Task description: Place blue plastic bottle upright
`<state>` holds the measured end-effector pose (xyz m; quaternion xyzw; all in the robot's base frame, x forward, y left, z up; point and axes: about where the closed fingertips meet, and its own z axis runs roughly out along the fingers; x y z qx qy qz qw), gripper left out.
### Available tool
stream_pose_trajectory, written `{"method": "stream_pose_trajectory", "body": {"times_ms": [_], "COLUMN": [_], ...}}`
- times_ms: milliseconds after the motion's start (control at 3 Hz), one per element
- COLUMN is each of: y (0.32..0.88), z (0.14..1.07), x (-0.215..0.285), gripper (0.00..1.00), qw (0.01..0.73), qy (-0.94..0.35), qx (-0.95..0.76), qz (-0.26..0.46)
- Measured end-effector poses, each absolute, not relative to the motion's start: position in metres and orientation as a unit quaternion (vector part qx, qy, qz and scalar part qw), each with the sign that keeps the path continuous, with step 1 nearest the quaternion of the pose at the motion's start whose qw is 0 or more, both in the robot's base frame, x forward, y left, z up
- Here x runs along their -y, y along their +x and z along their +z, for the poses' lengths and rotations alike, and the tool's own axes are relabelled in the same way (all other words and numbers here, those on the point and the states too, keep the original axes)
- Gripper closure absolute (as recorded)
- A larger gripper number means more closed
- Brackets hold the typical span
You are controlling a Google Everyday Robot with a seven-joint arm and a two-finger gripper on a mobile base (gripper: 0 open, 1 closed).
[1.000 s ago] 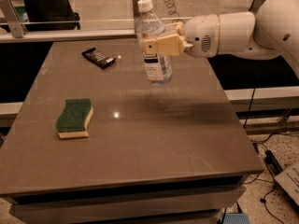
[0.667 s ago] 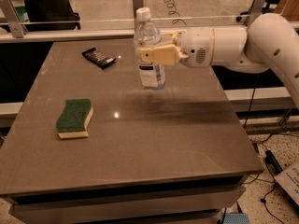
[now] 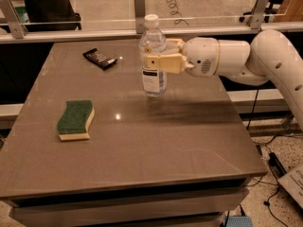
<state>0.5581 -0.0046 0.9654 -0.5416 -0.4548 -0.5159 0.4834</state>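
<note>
Next, I let go of the blue plastic bottle upright on the bare grey table (image 3: 157, 103) just under my tan fingers.
The blue plastic bottle (image 3: 153, 60) is clear and bluish, with a white cap and a white label. It stands upright, its base on or just above the grey table (image 3: 142, 141) near the far middle. My gripper (image 3: 160, 55) reaches in from the right on a white arm. Its tan fingers (image 3: 163, 63) are shut around the bottle's upper body, just below the shoulder.
A green sponge (image 3: 75, 119) with a yellow underside lies at the table's left. A dark flat packet (image 3: 100, 58) lies at the far left. A glass barrier with metal posts (image 3: 139, 4) runs behind the table. Cables lie on the floor at the right.
The gripper has lowered the bottle slightly, near the far middle of the table. The bottle stays upright.
</note>
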Motion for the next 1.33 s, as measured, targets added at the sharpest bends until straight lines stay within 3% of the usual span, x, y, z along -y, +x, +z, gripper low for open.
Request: {"method": "stream_pose_trajectory", "body": {"times_ms": [1333], "y": [0.565], "z": [0.917], "x": [0.015], "gripper": [1.0], "qw": [0.514], "qy": [-0.541], "qx": [0.447], "qz": [-0.494]}}
